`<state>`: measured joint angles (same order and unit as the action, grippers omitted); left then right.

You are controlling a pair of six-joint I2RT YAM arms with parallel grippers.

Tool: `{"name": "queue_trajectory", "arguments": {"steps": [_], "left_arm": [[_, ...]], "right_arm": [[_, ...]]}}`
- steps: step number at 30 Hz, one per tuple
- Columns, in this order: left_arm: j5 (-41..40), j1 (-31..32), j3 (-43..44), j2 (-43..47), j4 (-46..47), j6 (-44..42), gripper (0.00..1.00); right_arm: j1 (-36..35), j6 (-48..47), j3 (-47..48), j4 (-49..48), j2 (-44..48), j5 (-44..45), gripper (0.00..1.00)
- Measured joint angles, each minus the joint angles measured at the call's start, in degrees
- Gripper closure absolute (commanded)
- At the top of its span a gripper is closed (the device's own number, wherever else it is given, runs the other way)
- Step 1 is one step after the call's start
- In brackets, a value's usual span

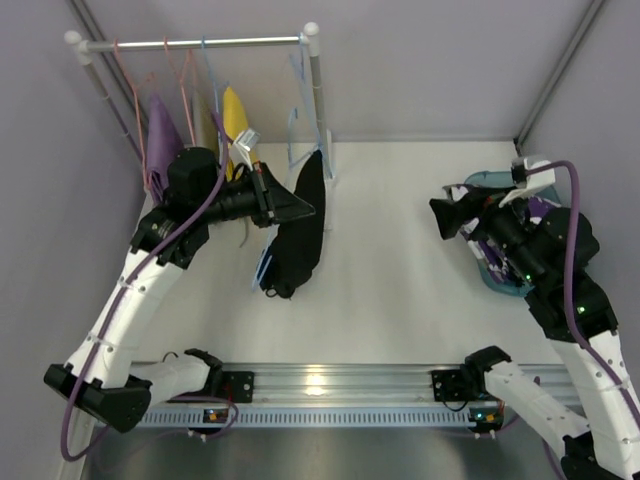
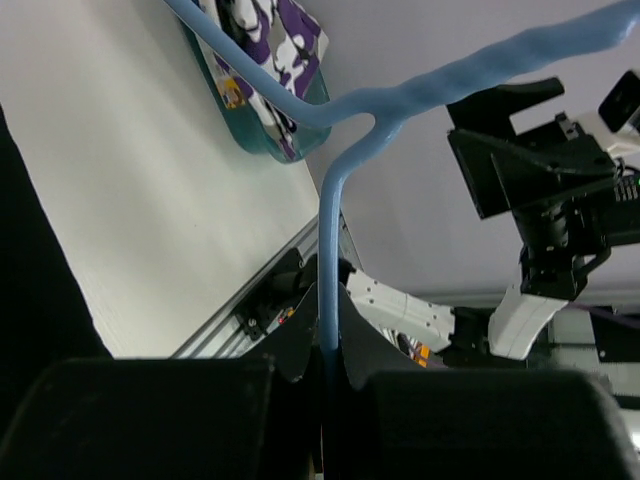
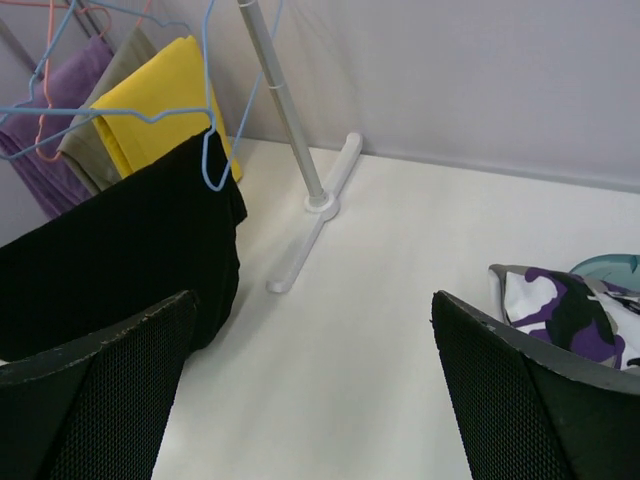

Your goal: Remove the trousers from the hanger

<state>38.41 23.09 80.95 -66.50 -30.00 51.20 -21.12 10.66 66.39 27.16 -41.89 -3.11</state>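
My right gripper should go next to the black trousers' side (image 1: 307, 240) (image 3: 85, 275) that faces the basket and close there, between the middle and near end of the trousers.
The plain black trousers (image 1: 300, 235) hang from a light blue hanger (image 2: 330, 230), held off the rack above the table. My left gripper (image 1: 297, 206) is shut on that hanger's wire (image 2: 328, 300); the black cloth fills the left edge of its wrist view (image 2: 30, 260). The right wrist view shows the black trousers (image 3: 130, 260) draped at the left. The purple, white and dark patterned trousers (image 3: 560, 310) lie in a teal basket (image 2: 235, 120) at the right. My right gripper (image 1: 442, 218) stands open and holds nothing (image 3: 312, 300), above the table beside the basket.
A white clothes rack (image 1: 200, 43) stands at the back left, its post (image 3: 285, 110) and foot (image 3: 305, 240) on the table. A yellow garment (image 3: 170, 100) and a lilac one (image 3: 60, 120) hang on it, with a grey-green one between them and one bare hanger. Grey walls close the back and sides.
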Motion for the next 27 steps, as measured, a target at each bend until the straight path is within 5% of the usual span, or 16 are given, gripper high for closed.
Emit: {"name": "queue_trajectory", "arguments": {"steps": [27], "left_arm": [[7.8, 11.8, -5.5, 7.5, -7.3, -11.0, 1.00]], "right_arm": [[0.1, -1.1, 0.0, 4.9, 2.4, 1.9, 0.01]]}}
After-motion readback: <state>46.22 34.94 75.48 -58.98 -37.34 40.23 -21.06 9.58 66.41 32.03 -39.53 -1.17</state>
